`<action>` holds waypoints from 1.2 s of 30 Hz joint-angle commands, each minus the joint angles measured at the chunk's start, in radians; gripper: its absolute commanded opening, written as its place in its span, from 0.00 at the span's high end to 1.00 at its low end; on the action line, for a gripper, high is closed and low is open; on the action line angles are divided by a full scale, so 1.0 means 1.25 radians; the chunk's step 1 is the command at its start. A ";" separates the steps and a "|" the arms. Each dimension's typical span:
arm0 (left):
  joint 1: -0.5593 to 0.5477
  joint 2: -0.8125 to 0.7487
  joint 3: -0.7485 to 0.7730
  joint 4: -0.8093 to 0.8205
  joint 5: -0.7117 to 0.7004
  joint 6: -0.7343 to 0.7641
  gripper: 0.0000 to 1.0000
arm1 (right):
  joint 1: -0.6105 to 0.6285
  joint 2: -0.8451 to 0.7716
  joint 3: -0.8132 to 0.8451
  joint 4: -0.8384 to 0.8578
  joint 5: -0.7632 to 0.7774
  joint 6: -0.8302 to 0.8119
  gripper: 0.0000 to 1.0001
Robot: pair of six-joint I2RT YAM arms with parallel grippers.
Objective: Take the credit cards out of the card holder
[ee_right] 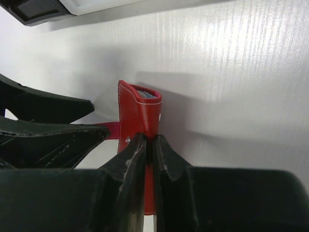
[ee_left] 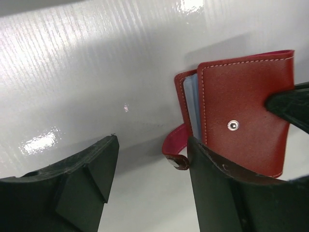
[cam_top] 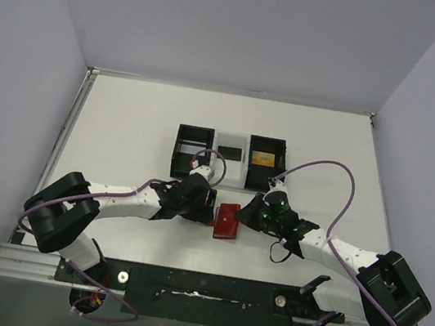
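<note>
The card holder's cover is folded shut over the lining, so next I pinch the loose red tab (ee_left: 175,141) with my left gripper and pull the cover open first.
The red card holder (cam_top: 227,220) stands on edge on the table between my two grippers. My right gripper (ee_right: 149,140) is shut on the holder's (ee_right: 140,113) near edge, pinching the red cover. My left gripper (ee_left: 153,145) is open, with only the holder's red tab between its fingers. Its right finger (ee_left: 217,183) stands against the holder's (ee_left: 246,116) snap side. The loose red tab (ee_left: 176,152) curls just inside that finger. Blue-grey lining (ee_left: 193,111) shows at the holder's open edge; no credit cards show inside it. A gold card (cam_top: 264,159) and a dark card (cam_top: 230,152) lie in the tray.
A three-compartment tray (cam_top: 227,173) stands behind the grippers: black bins left (cam_top: 193,152) and right, white in the middle. Its corner (ee_right: 72,6) shows at the top of the right wrist view. The left gripper's fingers (ee_right: 48,104) reach in from that view's left.
</note>
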 commanded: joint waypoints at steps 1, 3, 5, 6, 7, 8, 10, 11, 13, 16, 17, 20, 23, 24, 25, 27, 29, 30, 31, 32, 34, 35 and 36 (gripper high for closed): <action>0.016 -0.028 -0.028 0.061 0.076 -0.031 0.41 | -0.009 0.007 0.008 0.014 0.011 0.010 0.94; 0.016 -0.027 -0.025 0.055 0.064 -0.031 0.41 | -0.009 0.006 0.008 0.016 0.010 0.009 0.93; 0.016 -0.015 -0.014 0.038 0.034 -0.025 0.41 | -0.010 0.004 0.008 0.016 0.011 0.009 0.92; 0.014 -0.008 0.001 0.015 0.014 -0.024 0.41 | -0.010 0.004 0.009 0.016 0.012 0.009 0.91; 0.012 -0.005 0.012 -0.007 -0.003 -0.026 0.40 | -0.010 0.004 0.008 0.015 0.015 0.009 0.91; 0.010 -0.007 0.018 -0.010 -0.013 -0.028 0.40 | -0.010 0.004 0.008 0.014 0.014 0.010 0.90; 0.011 -0.014 0.021 0.009 -0.008 -0.035 0.39 | -0.010 0.001 0.006 0.020 0.013 0.009 0.89; 0.012 -0.016 0.022 0.016 -0.003 -0.043 0.39 | -0.010 -0.002 0.001 0.026 0.013 0.010 0.87; 0.014 -0.002 0.028 0.015 -0.002 -0.055 0.41 | -0.011 -0.006 -0.007 0.036 0.015 0.012 0.84; 0.010 0.017 0.034 0.002 -0.003 -0.068 0.58 | -0.012 -0.008 -0.010 0.036 0.014 0.013 0.84; 0.009 0.019 0.029 0.011 0.008 -0.070 0.64 | -0.011 -0.009 -0.012 0.036 0.015 0.014 0.84; 0.008 0.010 -0.004 0.056 0.047 -0.082 0.67 | -0.013 -0.009 -0.012 0.035 0.013 0.013 0.83; 0.008 -0.004 -0.040 0.096 0.069 -0.095 0.67 | -0.015 -0.008 -0.008 0.026 0.009 0.009 0.80; 0.009 -0.006 -0.044 0.099 0.072 -0.099 0.67 | -0.015 -0.011 -0.005 0.020 0.011 0.008 0.77; 0.011 -0.006 -0.047 0.103 0.077 -0.099 0.68 | -0.016 -0.013 -0.002 0.010 0.013 0.005 0.74; 0.012 -0.006 -0.048 0.111 0.089 -0.097 0.74 | -0.021 -0.018 0.004 -0.005 0.018 0.001 0.69; 0.012 -0.006 -0.048 0.119 0.094 -0.098 0.79 | -0.024 -0.021 0.011 -0.021 0.016 -0.006 0.65; 0.013 -0.004 -0.048 0.125 0.094 -0.097 0.86 | -0.025 -0.022 0.016 -0.031 0.015 -0.009 0.63; 0.015 0.000 -0.047 0.127 0.095 -0.097 0.88 | -0.026 -0.023 0.021 -0.042 0.013 -0.013 0.61; 0.018 0.004 -0.044 0.127 0.097 -0.097 0.93 | -0.026 -0.024 0.029 -0.054 0.013 -0.019 0.60; 0.019 0.007 -0.036 0.122 0.097 -0.094 1.00 | -0.026 -0.029 0.041 -0.074 0.014 -0.032 0.55; 0.018 0.006 -0.034 0.123 0.098 -0.093 1.00 | -0.026 -0.031 0.046 -0.080 0.011 -0.036 0.53; 0.018 0.002 -0.035 0.125 0.099 -0.093 1.00 | -0.026 -0.031 0.057 -0.087 0.005 -0.045 0.51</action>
